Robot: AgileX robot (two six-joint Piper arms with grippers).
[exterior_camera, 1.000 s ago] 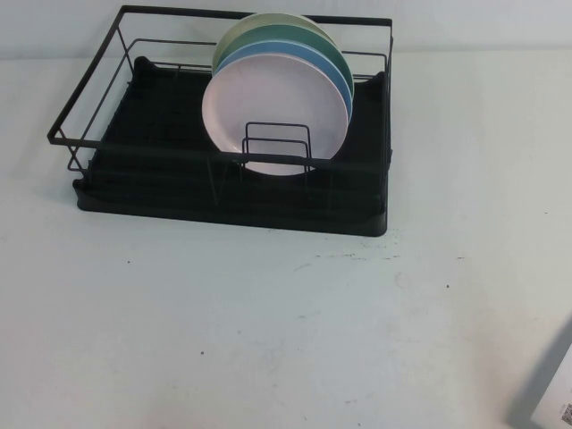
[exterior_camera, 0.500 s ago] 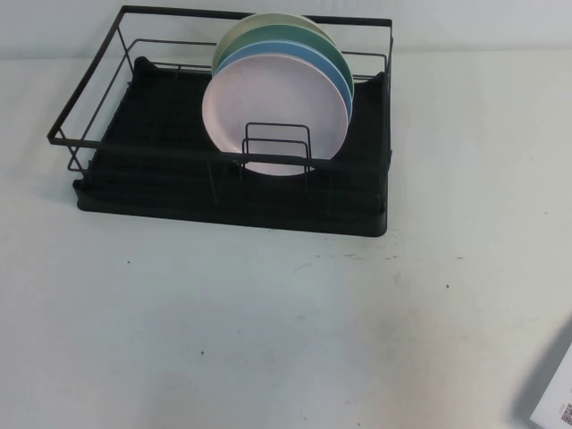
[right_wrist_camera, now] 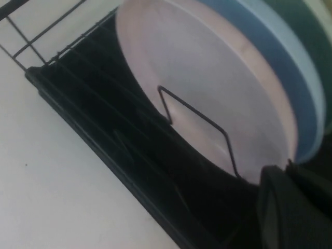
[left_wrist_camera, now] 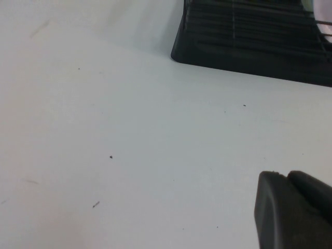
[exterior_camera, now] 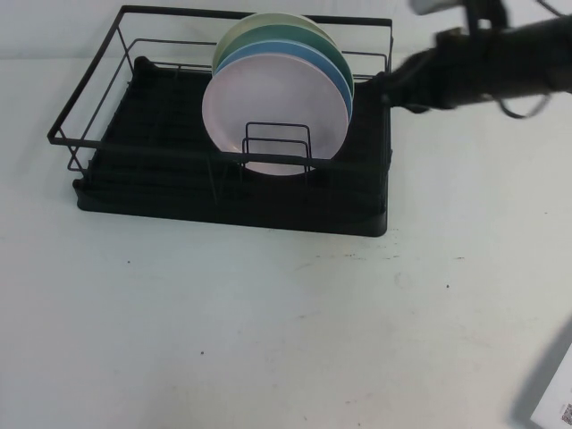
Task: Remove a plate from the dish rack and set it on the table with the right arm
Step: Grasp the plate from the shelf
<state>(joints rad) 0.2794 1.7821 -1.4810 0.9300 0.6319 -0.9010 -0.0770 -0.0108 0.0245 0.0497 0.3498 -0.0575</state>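
Next, I close my right gripper on the pink plate's upper rim [exterior_camera: 342,88] [right_wrist_camera: 291,127], on the side that faces the gripper, because this plate stands at the front of the stack.
The pale pink plate [exterior_camera: 273,103] stands upright at the front of a stack in the black wire dish rack [exterior_camera: 85,98], behind a small wire divider. It fills the right wrist view [right_wrist_camera: 207,98], with the rack's base [right_wrist_camera: 104,140] below it. My right gripper [exterior_camera: 386,89] hangs over the rack's right end, just right of the plates' edges and apart from them. Its fingers [right_wrist_camera: 288,171] lie together and hold nothing. My left gripper [left_wrist_camera: 287,176] is shut and empty, low over the white table [left_wrist_camera: 129,129], out of the high view.
Behind the pink plate stand a light blue plate [exterior_camera: 341,82], a green plate [exterior_camera: 313,45] and a cream one [exterior_camera: 259,22]. The rack's left half [exterior_camera: 152,116] holds nothing. A white labelled object [exterior_camera: 559,393] sits at the front right table corner. White table [exterior_camera: 268,331] lies in front.
My right arm has come into the high view from the upper right and now reaches over the rack's right end. The plates and rack have not moved.
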